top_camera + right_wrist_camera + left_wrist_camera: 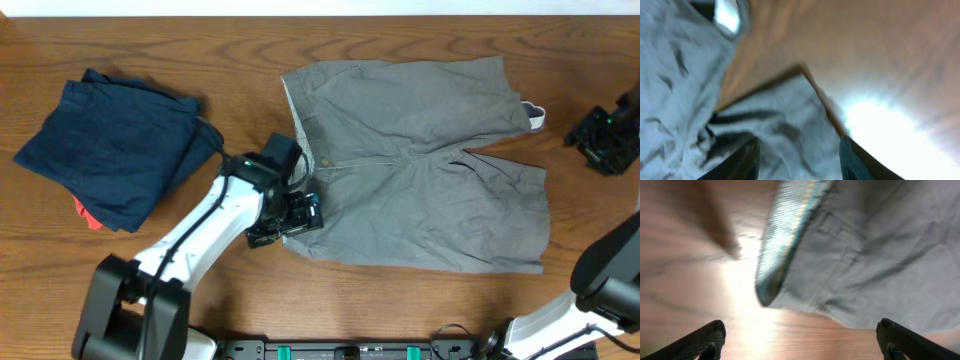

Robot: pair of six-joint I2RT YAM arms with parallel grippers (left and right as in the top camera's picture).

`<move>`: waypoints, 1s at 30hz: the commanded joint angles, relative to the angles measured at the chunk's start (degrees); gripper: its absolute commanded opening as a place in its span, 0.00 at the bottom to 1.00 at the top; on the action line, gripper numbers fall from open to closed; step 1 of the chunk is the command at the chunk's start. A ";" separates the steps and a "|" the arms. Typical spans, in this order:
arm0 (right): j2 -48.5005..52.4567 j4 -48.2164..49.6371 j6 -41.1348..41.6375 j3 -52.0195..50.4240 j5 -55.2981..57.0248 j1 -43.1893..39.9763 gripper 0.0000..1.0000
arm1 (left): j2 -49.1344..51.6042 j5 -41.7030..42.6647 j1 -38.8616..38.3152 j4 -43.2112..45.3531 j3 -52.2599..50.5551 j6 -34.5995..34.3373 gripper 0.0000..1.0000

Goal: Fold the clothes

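Observation:
Next, my right gripper goes to the grey shorts' near leg and closes on the near corner of its hem (540,269).
The grey shorts (420,165) lie flat on the table, with the waistband at the left and the legs pointing right. My left gripper (290,215) is open and empty at the waistband's near corner. In the left wrist view its fingers (800,335) are spread wide over bare wood, just short of the lighter waistband edge (785,245). My right gripper (605,140) is beyond the shorts' right side. In the right wrist view its fingers (800,145) are open, with the blurred grey cloth (780,125) seen between them. I cannot tell if they touch the cloth.
A folded dark navy garment (110,150) lies at the left, with a red-orange scrap (88,215) poking out under its near edge. A small white piece (535,117) sticks out at the upper leg's hem. The wooden table (150,50) surrounds everything.

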 commanded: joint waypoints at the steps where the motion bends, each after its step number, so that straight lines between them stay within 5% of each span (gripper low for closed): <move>1: -4.46 -1.16 1.16 -5.31 -2.71 0.44 0.49 | -0.13 -4.20 0.04 -1.36 -0.02 -4.90 0.98; 16: -28.94 7.04 5.31 -40.98 -5.35 0.83 0.49 | -8.70 -5.01 -1.16 4.28 -7.54 -7.39 0.98; 30: -31.85 11.58 8.07 -50.27 -5.55 0.83 0.48 | -16.50 -4.79 -8.33 26.18 -25.57 -24.63 0.98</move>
